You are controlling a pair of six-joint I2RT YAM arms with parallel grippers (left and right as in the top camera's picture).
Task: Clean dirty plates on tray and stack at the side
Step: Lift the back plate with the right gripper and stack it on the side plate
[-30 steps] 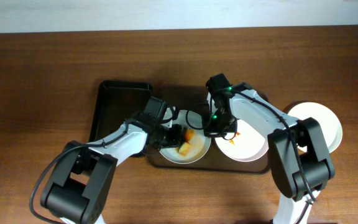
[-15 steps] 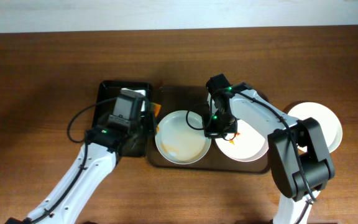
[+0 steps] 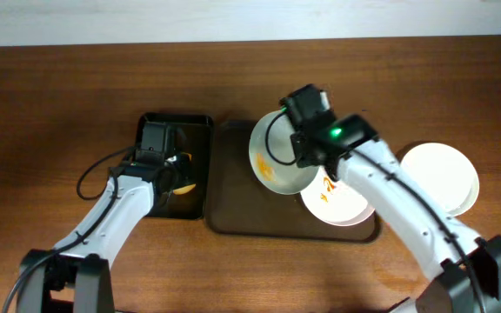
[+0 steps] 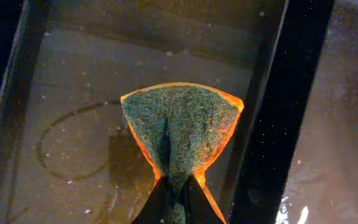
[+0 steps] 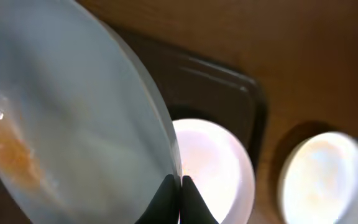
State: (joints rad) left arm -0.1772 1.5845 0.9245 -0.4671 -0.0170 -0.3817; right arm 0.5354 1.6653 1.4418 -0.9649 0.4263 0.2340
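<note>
Next, my right gripper puts the smeared plate down on top of the plain white plate (image 3: 437,179) (image 5: 325,179) next to the brown tray.
My right gripper (image 3: 304,155) (image 5: 179,183) is shut on the rim of a white plate (image 3: 277,158) (image 5: 67,118) with orange smears, held lifted and tilted above the brown tray (image 3: 233,204). A second smeared plate (image 3: 342,198) (image 5: 213,165) lies on the tray's right side. A plain white plate (image 3: 446,174) (image 5: 325,174) rests on the table at the right. My left gripper (image 3: 177,165) (image 4: 178,190) is shut on a green and orange sponge (image 4: 179,127) over the narrow black tray (image 3: 150,139) (image 4: 67,106).
The black tray stands just left of the brown tray, their rims close together. Wood table surface (image 3: 59,104) lies all around both trays. My right arm (image 3: 398,209) reaches across above the second plate.
My right gripper has lifted the smeared plate off the tray and tilted it. My left gripper with the sponge has moved left from that plate to over the black tray.
</note>
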